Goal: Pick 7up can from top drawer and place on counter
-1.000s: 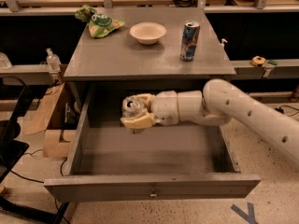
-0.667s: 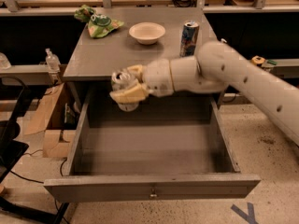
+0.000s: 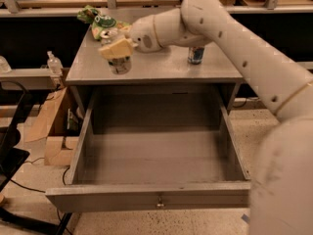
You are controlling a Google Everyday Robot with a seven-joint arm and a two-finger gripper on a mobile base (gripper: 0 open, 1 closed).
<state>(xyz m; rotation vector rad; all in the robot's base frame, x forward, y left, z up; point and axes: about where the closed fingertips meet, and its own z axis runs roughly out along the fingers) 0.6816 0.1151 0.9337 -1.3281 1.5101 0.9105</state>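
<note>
Next, my gripper lets go of the 7up can on the grey counter [image 3: 95, 58] in front of the green crumpled bag.
The 7up can [image 3: 120, 64], silvery with a silver top, stands upright at the front left of the grey counter [image 3: 166, 70]; I cannot tell whether it touches the surface or hangs just above it. My gripper [image 3: 116, 48] reaches in from the right and is shut on the can's upper part with its tan fingers [image 3: 113, 49]. The top drawer [image 3: 146, 196] is pulled fully out below the counter, its inside bare, with a small knob [image 3: 159, 203] on the front panel.
A taller blue can [image 3: 195, 55] stands on the counter behind my arm. A green crumpled bag [image 3: 98, 23] lies at the counter's back left. A cardboard box [image 3: 49, 131] and a plastic bottle [image 3: 53, 62] are left of the cabinet. Wooden benches run behind.
My gripper has lifted the can out of the drawer, carried it up and left, and now holds it over the counter's front left. The view has not changed.
</note>
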